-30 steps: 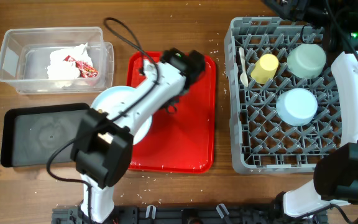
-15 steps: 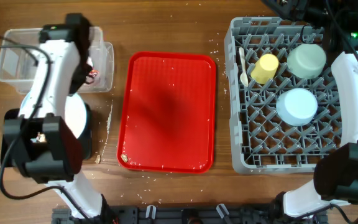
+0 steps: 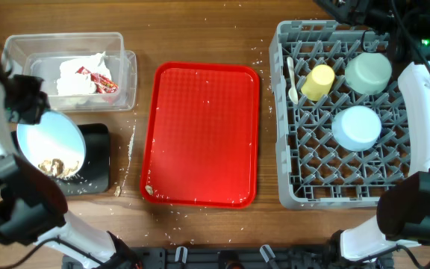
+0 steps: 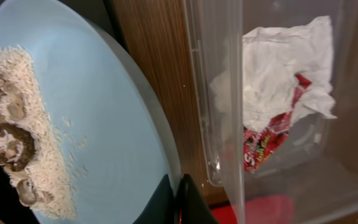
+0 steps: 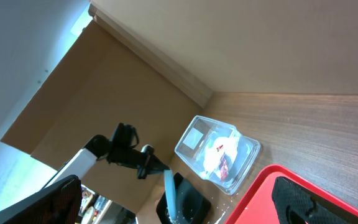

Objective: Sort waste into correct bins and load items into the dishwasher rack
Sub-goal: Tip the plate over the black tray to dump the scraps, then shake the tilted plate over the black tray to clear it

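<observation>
Next, my left gripper lets go of the light blue plate near the middle of the flat red serving tray (image 3: 192, 141).
My left gripper (image 4: 178, 200) is shut on the rim of the light blue plate (image 3: 49, 138), holding it tilted over the black tray (image 3: 97, 161). Brown food scraps with white crumbs (image 4: 11, 143) lie along the plate's low edge. The clear tub (image 3: 129, 75) beside it holds a crumpled white napkin (image 4: 278, 68) and a red wrapper (image 4: 269, 137). In the grey dishwasher rack (image 3: 290, 172) sit a yellow cup (image 3: 321, 81), a pale green bowl (image 3: 369, 72), a light blue bowl (image 3: 357, 127) and a white spoon (image 3: 293, 78). My right gripper (image 5: 188, 205) is open and empty, raised high.
A flat red serving tray (image 3: 200, 134) lies between the bins and the rack, with white crumbs on it and on the wood around it. The right arm's white link (image 3: 424, 97) hangs along the rack's right side.
The left arm carried the plate from the red tray leftward, past the clear tub, to above the black tray. The plate is now tilted. The right arm has not moved.
</observation>
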Robot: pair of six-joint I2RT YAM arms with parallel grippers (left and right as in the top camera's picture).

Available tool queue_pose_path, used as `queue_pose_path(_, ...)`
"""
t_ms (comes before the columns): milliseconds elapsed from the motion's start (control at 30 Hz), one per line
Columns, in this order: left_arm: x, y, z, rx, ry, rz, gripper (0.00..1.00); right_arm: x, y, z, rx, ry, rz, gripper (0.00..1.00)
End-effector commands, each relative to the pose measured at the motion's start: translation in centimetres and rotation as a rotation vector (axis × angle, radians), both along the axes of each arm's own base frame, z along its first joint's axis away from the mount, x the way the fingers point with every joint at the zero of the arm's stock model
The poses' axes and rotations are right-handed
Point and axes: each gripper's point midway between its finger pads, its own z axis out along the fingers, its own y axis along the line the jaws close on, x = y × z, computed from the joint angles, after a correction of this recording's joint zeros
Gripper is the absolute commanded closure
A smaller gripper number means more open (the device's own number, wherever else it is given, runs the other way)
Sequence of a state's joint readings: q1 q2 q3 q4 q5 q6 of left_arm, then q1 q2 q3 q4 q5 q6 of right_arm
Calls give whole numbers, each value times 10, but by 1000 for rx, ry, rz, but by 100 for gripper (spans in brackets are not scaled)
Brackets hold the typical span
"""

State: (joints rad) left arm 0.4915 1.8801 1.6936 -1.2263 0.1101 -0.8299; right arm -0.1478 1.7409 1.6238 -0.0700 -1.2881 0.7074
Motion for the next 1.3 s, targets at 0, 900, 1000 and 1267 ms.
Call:
queue_pose_path(0, 7, -11, 53, -201, -285, -93, 96, -1, -1, 6, -3, -14, -11, 0)
queue_pose_path(900, -44, 6, 93, -543, -673, -157, 96, -1, -1, 6, -3, -15, -11, 0)
queue_pose_path(1000, -48, 18, 91, -528, -698, -132, 96, -1, -1, 6, -3, -15, -12, 0)
queue_pose_path(1267, -63, 9, 86, -618, -773, -114, 96, -1, -1, 6, -3, -15, -11, 0)
